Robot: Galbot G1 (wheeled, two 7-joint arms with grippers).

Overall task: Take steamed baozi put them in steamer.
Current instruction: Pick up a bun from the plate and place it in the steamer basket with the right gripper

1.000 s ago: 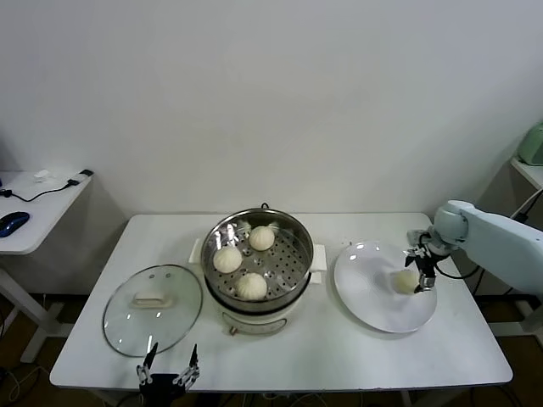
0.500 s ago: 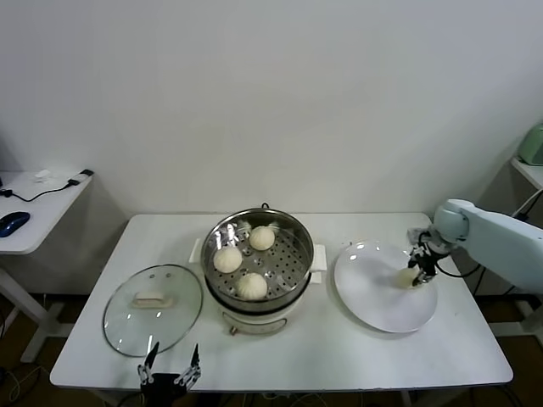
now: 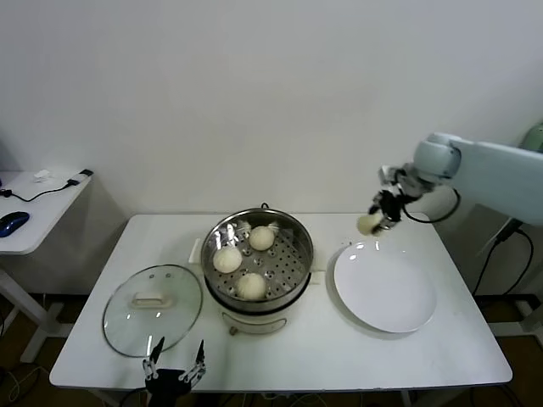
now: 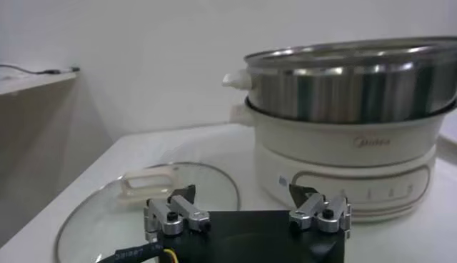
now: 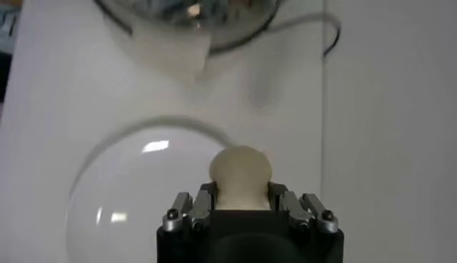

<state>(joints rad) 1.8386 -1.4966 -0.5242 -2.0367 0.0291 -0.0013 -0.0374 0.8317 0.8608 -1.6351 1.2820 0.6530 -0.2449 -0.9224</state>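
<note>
Next, I set the baozi down with my right gripper on the bare side of the steamer tray (image 3: 284, 259) that faces the white plate.
My right gripper (image 3: 379, 216) is shut on a cream-white baozi (image 3: 368, 224) and holds it in the air above the far left rim of the white plate (image 3: 386, 294). In the right wrist view the baozi (image 5: 240, 175) bulges out between the fingers, with the plate (image 5: 136, 193) below. The shiny steamer (image 3: 259, 259) stands mid-table on its cream base and holds three baozi (image 3: 226, 259) on the perforated tray. My left gripper (image 3: 174, 369) is open and idle at the table's front edge; its view shows the steamer (image 4: 350, 78) side on.
A round glass lid (image 3: 153, 307) with a cream handle lies flat left of the steamer, also in the left wrist view (image 4: 136, 207). A side table (image 3: 30, 212) with a mouse and cables stands far left. A wall runs behind the table.
My right gripper closed on the last baozi on the plate, lifted it clear and carried it up and left toward the steamer. The plate now lies bare. The left arm stayed put.
</note>
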